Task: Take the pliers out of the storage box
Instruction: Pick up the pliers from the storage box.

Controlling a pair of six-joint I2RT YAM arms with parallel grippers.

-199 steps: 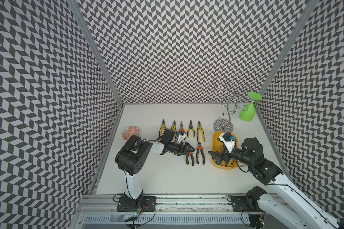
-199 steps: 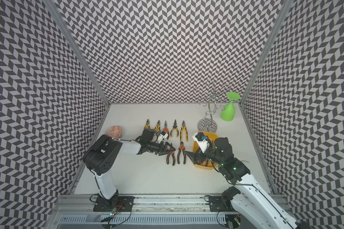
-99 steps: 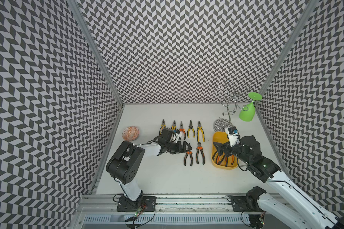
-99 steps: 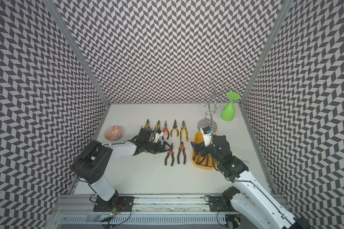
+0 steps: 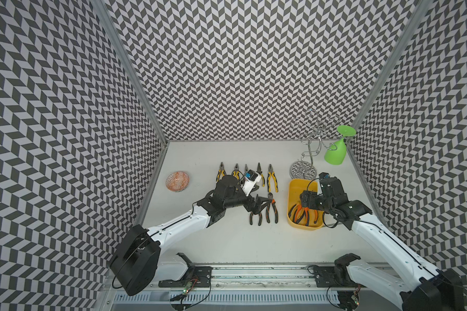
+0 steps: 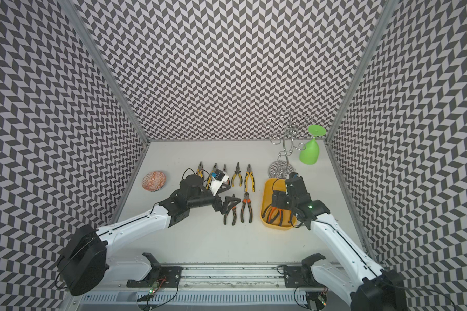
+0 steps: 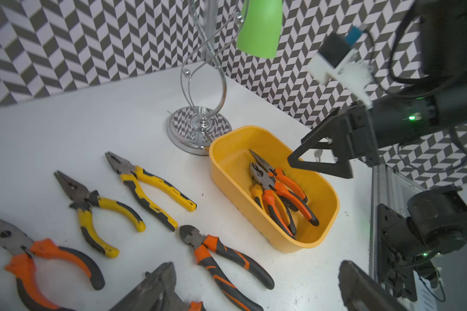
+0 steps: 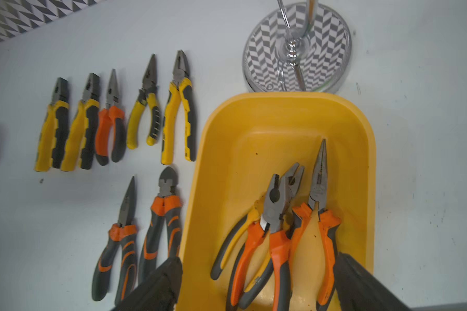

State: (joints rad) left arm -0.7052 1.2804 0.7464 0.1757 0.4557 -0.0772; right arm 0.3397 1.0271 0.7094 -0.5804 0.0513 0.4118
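Next, my right gripper lifts the orange-handled combination pliers first. Then my left gripper should close on them at their handles' orange top [image 7: 273,189] near the pliers' head.
The yellow storage box [image 5: 290,194] [image 6: 266,194] stands right of centre. Three pliers lie in its near end: an orange-handled combination pair [image 8: 275,215], a yellow-handled pair [image 8: 235,237] under it and an orange long-nose pair [image 8: 318,194]. My right gripper [image 8: 256,265] [image 5: 306,200] hovers open over their handles, touching nothing. A row of several pliers [image 5: 246,175] lies on the table at the back, with two orange pairs [image 5: 264,210] in front. My left gripper [image 5: 256,207] [image 7: 256,266] hangs open and empty just above those two.
A chrome wire stand [image 5: 303,169] rises right behind the box, and a green cup [image 5: 334,154] hangs upside down from it. A round orange-patterned bowl [image 5: 177,181] sits at the far left by the wall. Chevron walls close in three sides.
My right gripper has swung from the box's near left side to above the pliers inside. My left gripper's jaws have widened above the front pairs, and that arm has risen.
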